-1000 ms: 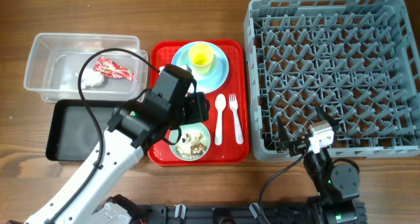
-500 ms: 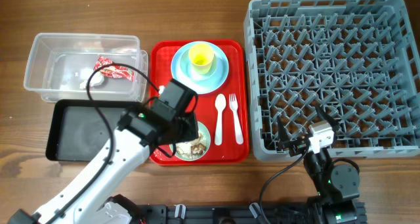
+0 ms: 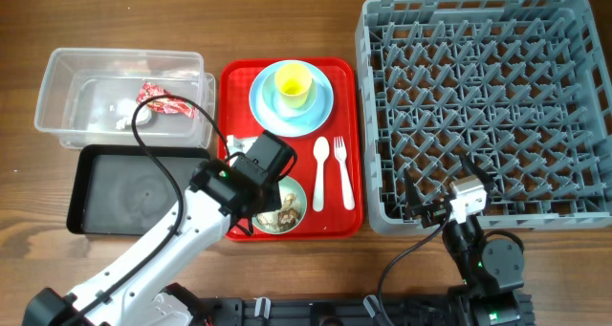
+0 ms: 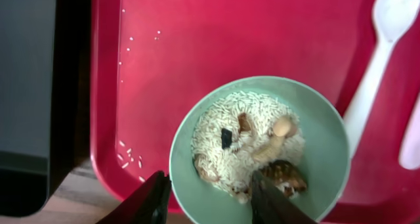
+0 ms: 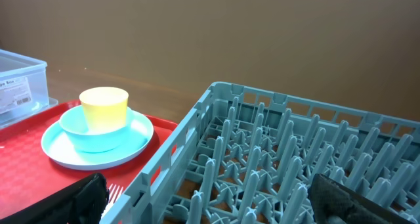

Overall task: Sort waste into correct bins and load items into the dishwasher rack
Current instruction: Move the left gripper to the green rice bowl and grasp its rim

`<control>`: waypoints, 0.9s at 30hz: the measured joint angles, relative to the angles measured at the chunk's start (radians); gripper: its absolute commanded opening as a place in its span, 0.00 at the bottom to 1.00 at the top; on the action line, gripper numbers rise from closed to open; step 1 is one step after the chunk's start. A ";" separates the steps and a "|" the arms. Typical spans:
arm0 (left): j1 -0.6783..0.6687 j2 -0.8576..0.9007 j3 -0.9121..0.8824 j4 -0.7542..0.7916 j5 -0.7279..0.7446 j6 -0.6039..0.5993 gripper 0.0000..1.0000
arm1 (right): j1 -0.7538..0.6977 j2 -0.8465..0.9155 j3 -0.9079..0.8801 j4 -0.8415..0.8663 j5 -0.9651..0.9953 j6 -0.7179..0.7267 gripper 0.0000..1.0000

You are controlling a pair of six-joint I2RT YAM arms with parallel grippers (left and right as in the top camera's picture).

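Note:
My left gripper is going to close on the pale green bowl's rim (image 3: 306, 208) (image 4: 347, 159), on the bowl's side next to the end of the white spoon's handle.
The pale green bowl (image 3: 299, 198) holds rice and brownish food scraps (image 3: 285, 211) at the front of the red serving tray. My left gripper (image 3: 260, 209) is open and low over it. In the left wrist view one finger is outside the bowl (image 4: 321, 138) at its near left rim, and the other is inside over the scraps (image 4: 252, 135); the left gripper (image 4: 210, 201) holds nothing. The clear tub (image 3: 67, 77) holds the red-and-white wrapper (image 3: 164, 98) and the white tissue (image 3: 124, 116). The black tray (image 3: 115, 187) lies left of the bowl. My right gripper (image 3: 442, 207) is open at the rack's (image 3: 488, 106) front edge.
On the red serving tray (image 3: 239, 87) a yellow cup (image 3: 293, 82) stands in a light blue bowl on a plate (image 3: 320, 106). The white spoon (image 3: 318, 173) and fork (image 3: 342, 173) lie right of the bowl. The right wrist view shows the open right gripper (image 5: 216, 201), the rack (image 5: 275, 138) and the cup (image 5: 104, 107).
My left gripper has moved toward the table's front and come down over the green bowl's near left rim. The right arm has not moved.

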 measured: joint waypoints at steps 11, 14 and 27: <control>-0.063 0.017 -0.021 0.127 0.200 0.062 0.27 | 0.000 0.000 0.000 0.000 0.000 0.000 1.00; -0.131 0.017 -0.022 0.151 0.205 0.068 0.29 | 0.000 0.000 0.000 0.000 0.000 0.000 1.00; -0.241 0.155 -0.021 0.282 0.085 0.045 0.29 | 0.000 0.000 0.000 0.000 0.000 0.000 1.00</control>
